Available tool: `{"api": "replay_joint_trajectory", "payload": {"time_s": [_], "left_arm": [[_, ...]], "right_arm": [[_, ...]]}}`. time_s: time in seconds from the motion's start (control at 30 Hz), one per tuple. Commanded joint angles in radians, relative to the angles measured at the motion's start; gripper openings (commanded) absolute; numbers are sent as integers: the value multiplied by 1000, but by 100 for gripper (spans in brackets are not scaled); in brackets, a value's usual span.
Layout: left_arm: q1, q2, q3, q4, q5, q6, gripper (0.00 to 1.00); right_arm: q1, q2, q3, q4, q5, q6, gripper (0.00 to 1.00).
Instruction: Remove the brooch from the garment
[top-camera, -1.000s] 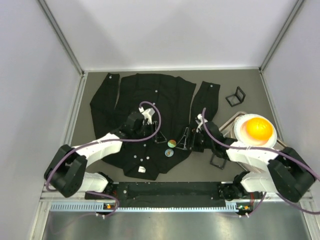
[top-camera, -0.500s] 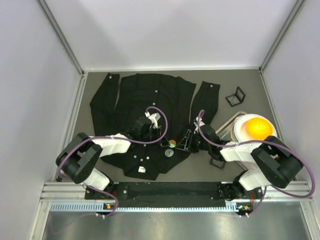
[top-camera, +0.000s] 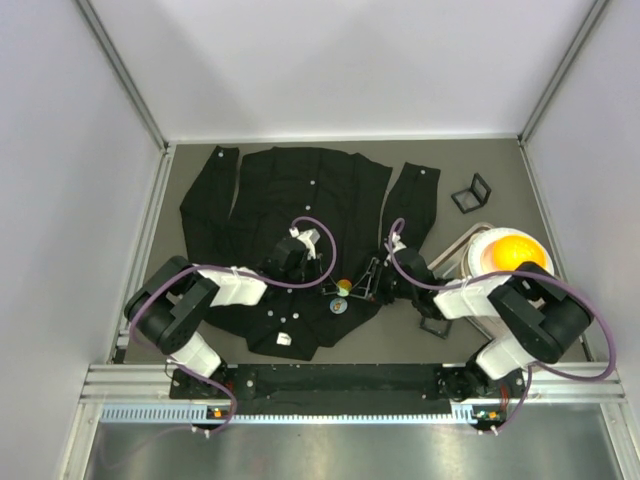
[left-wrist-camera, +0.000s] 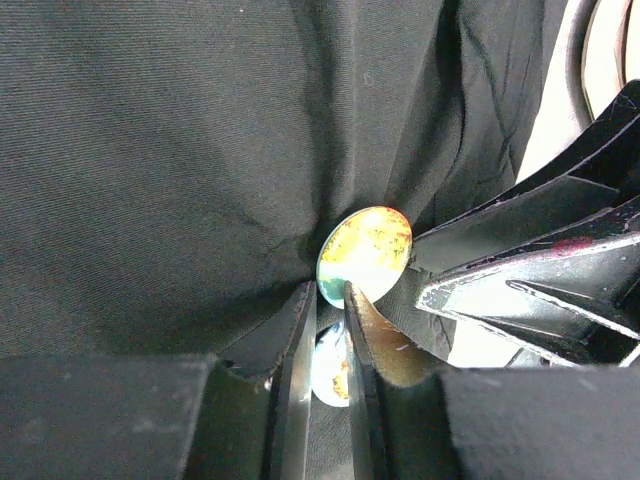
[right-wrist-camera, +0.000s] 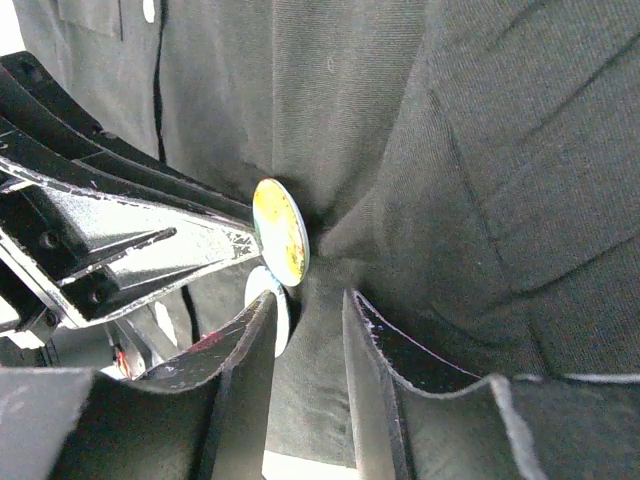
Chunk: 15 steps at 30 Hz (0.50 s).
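I should open my left gripper, back off and pinch the brooch across its thin edge (left-wrist-camera: 362, 252), as my fingers catch only the tilted brooch's lower rim.
The garment (top-camera: 290, 190), a black button-up shirt, lies spread on the grey table. The brooch (top-camera: 343, 288), a round yellow and teal disc, stands tilted up from its lower right front. My left gripper (top-camera: 328, 286) reaches it from the left. Close up, the left gripper (left-wrist-camera: 330, 290) is nearly shut, its tips pinching the lower rim of the brooch (left-wrist-camera: 365, 243). My right gripper (right-wrist-camera: 308, 296) is partly open over the garment (right-wrist-camera: 480, 150) just beside the brooch (right-wrist-camera: 281, 232). Creases in the cloth run toward the brooch.
A second round disc (top-camera: 338, 306) lies flat on the shirt just below the brooch. At the right stands a round white thing with an orange dome, like a fried egg (top-camera: 515, 258). One small black frame (top-camera: 471, 193) sits behind it and another (top-camera: 434, 325) in front.
Both grippers have moved in on the brooch from either side. The left narrowed onto its rim; the right went from wide open to partly open.
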Motion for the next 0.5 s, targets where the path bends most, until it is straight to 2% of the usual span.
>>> {"api": "replay_joint_trajectory", "payload": {"time_s": [0.0,0.17,0.27,0.47], "left_arm": [[-2,-14,-11,43,-33,-6,23],[-5,-31,-13,43,-42,-3,22],[-21,-63,-5,0,-63,20,22],[-59,-137,18,-60,-125,61,34]], "right_arm": [[11,19,51,78,11,-21,33],[11,77,79,133,-32,-30,33],[11,80,78,162,-49,-38,28],[11,65,56,213,-59,-47,27]]}}
